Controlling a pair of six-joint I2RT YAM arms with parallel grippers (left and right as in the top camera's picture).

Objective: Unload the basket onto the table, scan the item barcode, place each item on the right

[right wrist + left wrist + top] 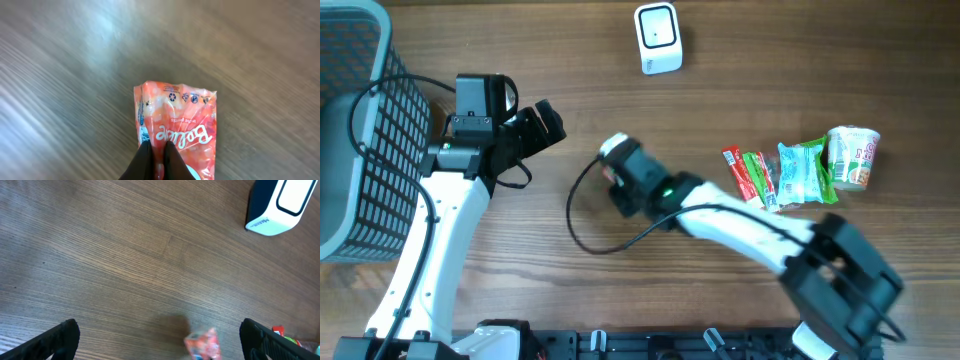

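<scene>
My right gripper will release the snack packet on the table (623, 186) between my left gripper and the stick packs.
The item is an orange-pink snack packet (180, 112) with white lettering and a small barcode strip along its left edge. My right gripper (159, 157) is shut on its lower part, the two dark fingers pinching the wrapper. From above, the right gripper (616, 170) is over the table's middle, with a bit of the packet (610, 180) showing under it. The white barcode scanner (657, 38) stands at the far edge, also seen as the scanner (277, 205) in the left wrist view. My left gripper (542, 124) is open and empty, left of the packet (204, 344).
A grey plastic basket (360, 130) fills the left side. At the right lie red stick packs (745, 175), a blue-green packet (805, 170) and a noodle cup (851, 157). A black cable (582, 225) on the right arm loops above the table.
</scene>
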